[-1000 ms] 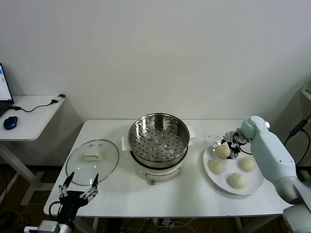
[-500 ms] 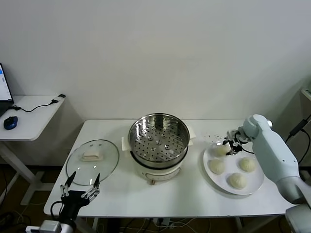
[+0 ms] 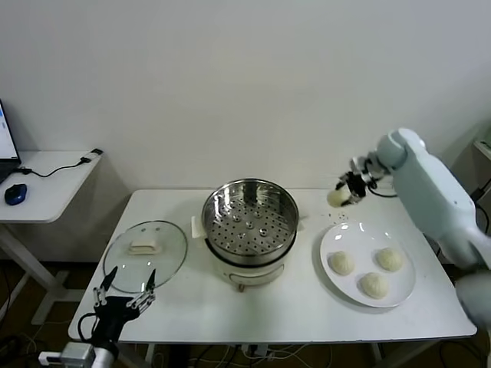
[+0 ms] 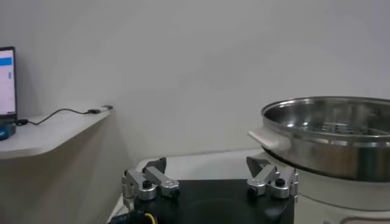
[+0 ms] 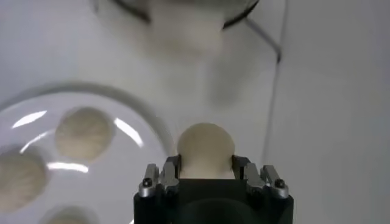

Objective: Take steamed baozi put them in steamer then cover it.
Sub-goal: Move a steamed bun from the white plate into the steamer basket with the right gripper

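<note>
I need to release the baozi with my right gripper inside the steel steamer basket (image 3: 251,200), near the basket's back rim by the wall.
My right gripper (image 3: 343,193) is shut on one cream-white baozi (image 3: 337,198) and holds it in the air above the table, between the steamer (image 3: 250,217) and the white plate (image 3: 404,290). In the right wrist view that baozi (image 5: 205,148) sits squeezed between both fingers. Three more baozi (image 3: 341,263) (image 3: 388,259) (image 3: 374,285) lie on the plate. The steel steamer basket stands uncovered on its white base. The glass cover (image 3: 146,248) lies flat on the table at the left. My left gripper (image 3: 125,293) hovers open at the table's front-left edge, near the cover, holding nothing.
A side desk (image 3: 46,184) with a blue mouse (image 3: 15,193) and a cable stands at the far left. In the left wrist view the steamer rim (image 4: 323,125) fills the side beyond my open left gripper (image 4: 210,176).
My right gripper closed on a baozi on the plate, then lifted it up and toward the steamer. Three baozi stay on the plate. The left arm barely moved.
</note>
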